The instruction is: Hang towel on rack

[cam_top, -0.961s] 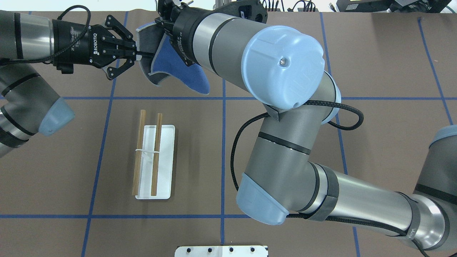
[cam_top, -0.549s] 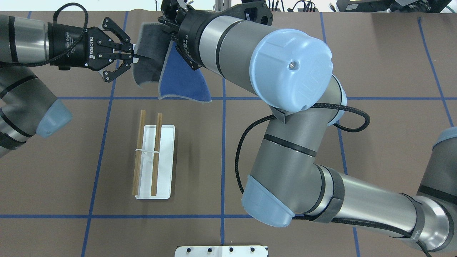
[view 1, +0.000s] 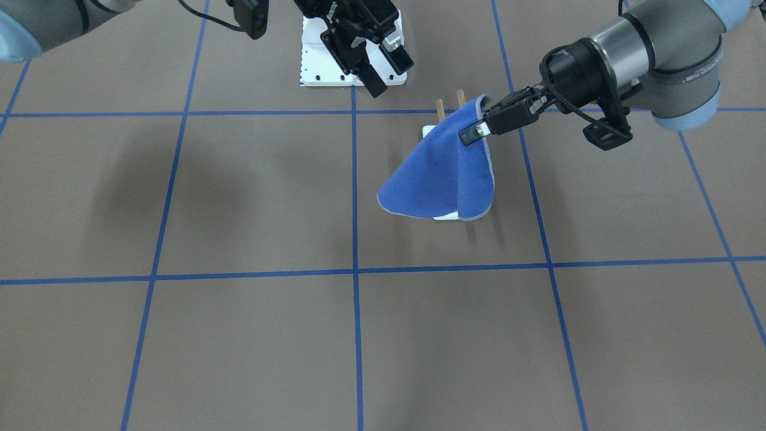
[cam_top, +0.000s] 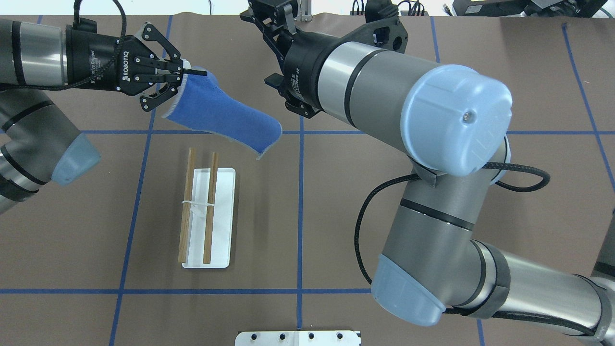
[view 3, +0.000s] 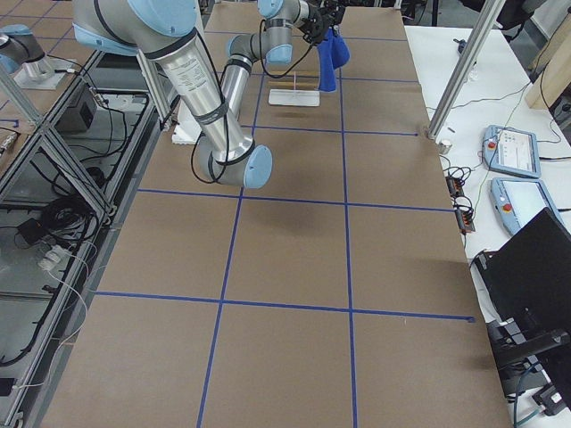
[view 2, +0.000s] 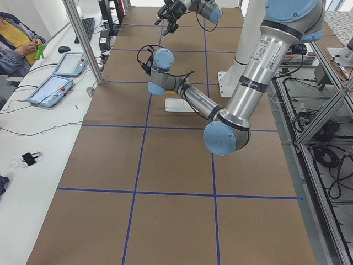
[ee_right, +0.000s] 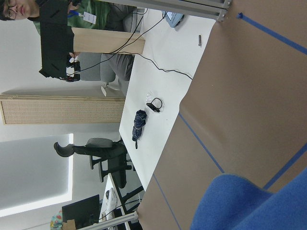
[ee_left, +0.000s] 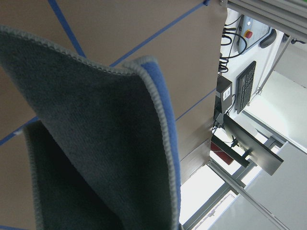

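The blue towel will be let go by my left gripper draped over the wooden bars (view 1: pixel 453 148) above the rack's white base. The towel now hangs in front of the rack.
The blue towel (cam_top: pixel 226 120) with pale edging hangs folded in the air from my left gripper (cam_top: pixel 190 72), which is shut on its upper edge. In the front-facing view the towel (view 1: pixel 437 173) hangs in front of the rack, and my left gripper (view 1: pixel 476 129) pinches its top. The rack (cam_top: pixel 206 216) is a white base with two wooden bars, on the table below and nearer the robot than the towel. My right gripper (cam_top: pixel 276 19) is open and empty, to the right of the towel and apart from it. It also shows in the front-facing view (view 1: pixel 389 70). The left wrist view shows the towel's grey underside (ee_left: pixel 96 143).
A white mounting plate (cam_top: pixel 298 338) lies at the table's near edge. Blue tape lines (cam_top: pixel 300 216) cross the brown table. The right arm's large elbow (cam_top: pixel 451 125) hangs over the table's middle right. The towel's lower blue corner (ee_right: pixel 249 206) shows in the right wrist view.
My right gripper has let go of the towel and pulled back to the right. The towel has swung down and now hangs from the left gripper alone, blue side out.
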